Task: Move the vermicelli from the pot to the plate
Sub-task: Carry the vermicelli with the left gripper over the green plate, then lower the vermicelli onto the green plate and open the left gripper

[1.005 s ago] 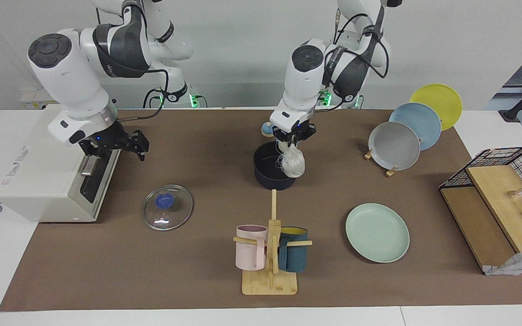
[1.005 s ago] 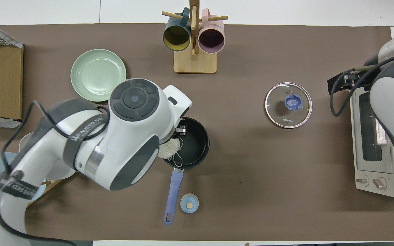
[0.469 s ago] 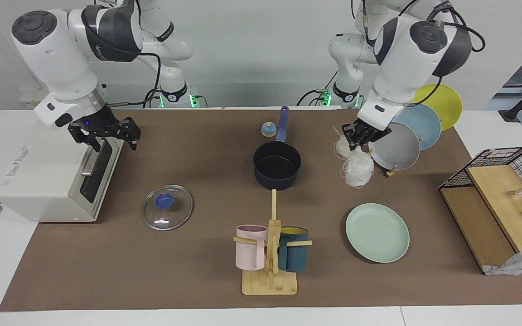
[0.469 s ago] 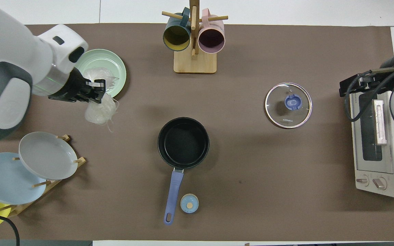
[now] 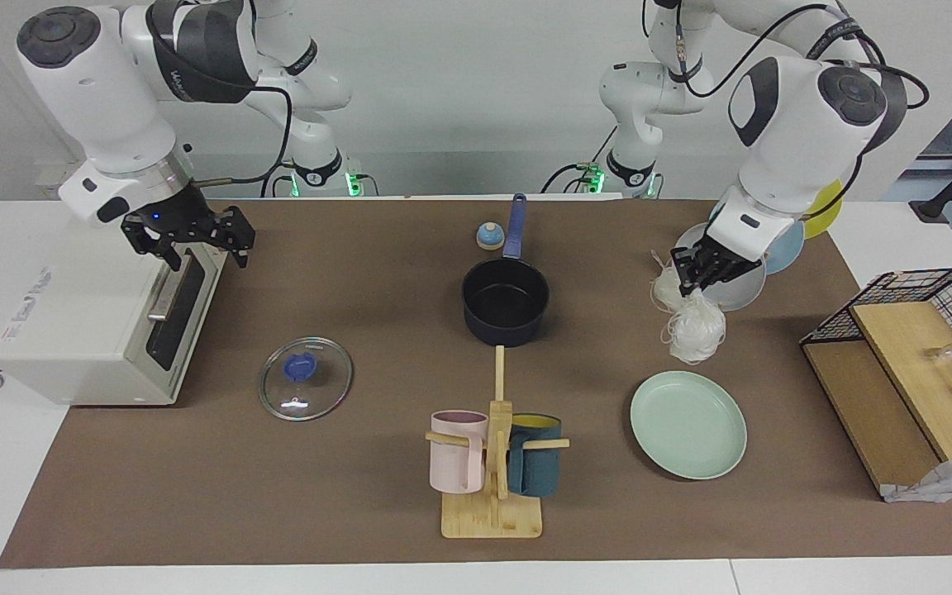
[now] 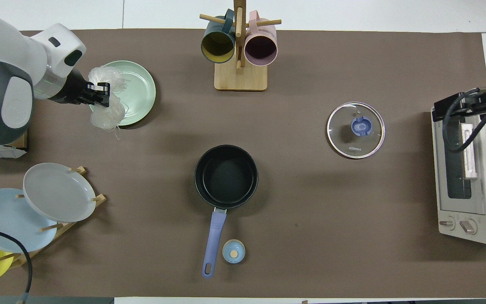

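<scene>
The vermicelli will drop from my left gripper once I let go of it near the middle of the mint-green plate [image 6: 128, 98].
My left gripper [image 5: 697, 285] is shut on the vermicelli [image 5: 696, 332], a white thread bundle that hangs below it in two clumps. In the overhead view the left gripper [image 6: 101, 94] and the vermicelli [image 6: 109, 116] are in the air over the rim of the mint-green plate [image 6: 137, 90]. The plate [image 5: 688, 426] is bare. The navy pot [image 5: 505, 304] stands mid-table with nothing in it, and its blue handle points toward the robots [image 6: 226, 176]. My right gripper [image 5: 191, 241] is open and waits over the toaster oven [image 5: 88, 322].
A glass lid [image 5: 306, 378] lies beside the oven. A wooden mug rack [image 5: 492, 467] with two mugs stands farther from the robots than the pot. A rack of grey, blue and yellow plates [image 6: 57, 192] is near the left arm. A small blue knob [image 6: 233, 251] lies by the pot handle. A wire basket [image 5: 910, 297] is at the left arm's end.
My left gripper lifted the vermicelli out of the pot and carried it toward the left arm's end, to over the mint-green plate's rim. The right gripper rose a little over the oven.
</scene>
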